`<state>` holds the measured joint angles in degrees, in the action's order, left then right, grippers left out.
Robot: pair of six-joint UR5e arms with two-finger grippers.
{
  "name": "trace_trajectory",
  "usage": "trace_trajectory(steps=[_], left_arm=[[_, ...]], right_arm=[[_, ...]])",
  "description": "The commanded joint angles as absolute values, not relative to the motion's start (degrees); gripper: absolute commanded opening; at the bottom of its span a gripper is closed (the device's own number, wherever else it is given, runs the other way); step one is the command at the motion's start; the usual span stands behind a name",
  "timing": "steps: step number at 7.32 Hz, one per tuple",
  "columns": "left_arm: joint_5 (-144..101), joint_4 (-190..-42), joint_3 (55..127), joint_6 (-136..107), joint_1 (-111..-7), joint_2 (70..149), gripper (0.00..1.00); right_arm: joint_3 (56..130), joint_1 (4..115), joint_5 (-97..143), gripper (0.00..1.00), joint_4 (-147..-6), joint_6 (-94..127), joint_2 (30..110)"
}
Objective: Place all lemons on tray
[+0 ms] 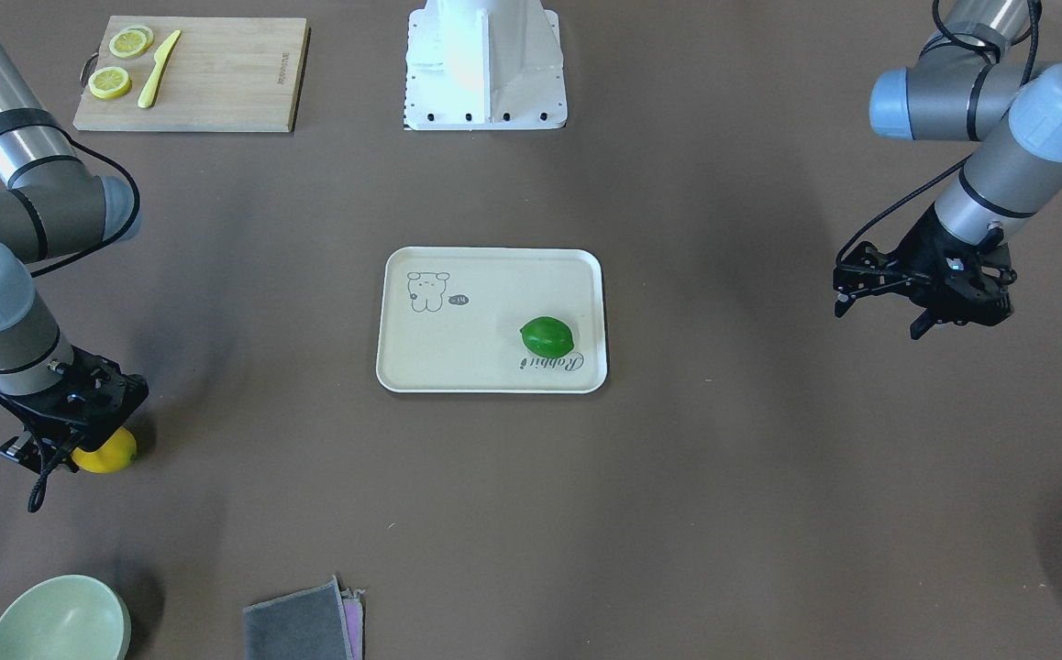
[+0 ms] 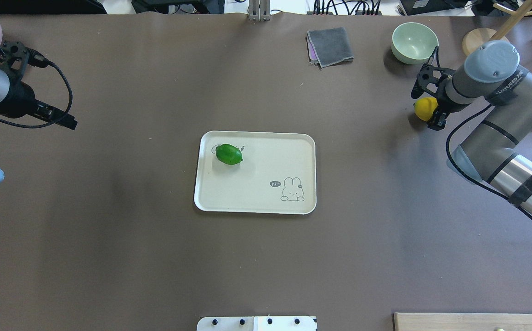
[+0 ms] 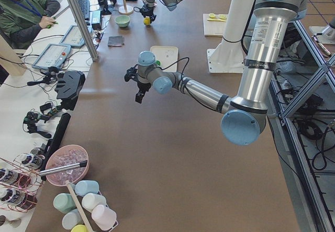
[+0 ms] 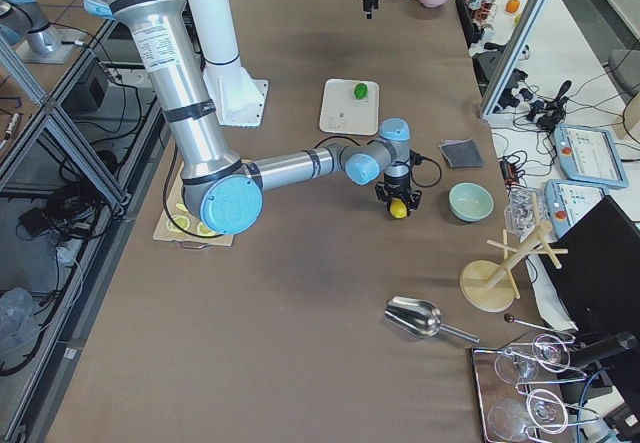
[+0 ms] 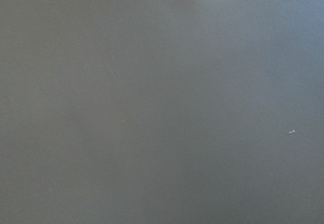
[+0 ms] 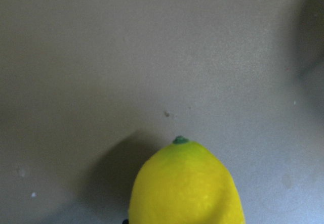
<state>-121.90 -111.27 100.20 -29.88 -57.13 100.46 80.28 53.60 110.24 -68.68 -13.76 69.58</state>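
I should release the yellow lemon from my right gripper on the cream tray (image 1: 436, 325), close beside the little rabbit drawing.
The cream tray (image 1: 458, 362) (image 2: 257, 202) lies mid-table. The green lemon (image 1: 547, 337) (image 2: 229, 154) rests on it, in the corner by the script word. The yellow lemon (image 1: 109, 453) (image 2: 425, 108) is off the tray on the robot's right, low at the table, and it fills the bottom of the right wrist view (image 6: 185, 186). My right gripper (image 1: 72, 440) (image 2: 426, 109) stands over it, jaws against its sides. My left gripper (image 1: 878, 319) (image 2: 57, 94) hangs open and empty above bare table at the left. The left wrist view shows only table.
A bamboo cutting board (image 1: 219, 82) with lemon slices (image 1: 110, 82) and a yellow knife (image 1: 158, 69) lies near the robot's right. A green bowl (image 2: 414, 42) and a grey cloth (image 2: 330, 46) sit at the far edge. The white robot base (image 1: 485, 64) stands behind the tray.
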Motion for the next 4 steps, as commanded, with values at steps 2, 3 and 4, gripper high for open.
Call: trace_trajectory(steps=[2,3,4], left_arm=[[-121.90,-111.36,99.93,-29.88,-57.04,100.55,0.98],[-121.90,-111.36,99.93,-29.88,-57.04,100.55,0.98],[-121.90,-111.36,99.93,-29.88,-56.95,100.55,0.98]], right_arm=[[87.43,51.97,120.05,0.00,-68.82,25.19,69.61],[90.58,47.77,120.06,0.00,-70.04,37.41,69.52],[92.88,43.29,119.80,0.00,-72.31,52.06,66.65]])
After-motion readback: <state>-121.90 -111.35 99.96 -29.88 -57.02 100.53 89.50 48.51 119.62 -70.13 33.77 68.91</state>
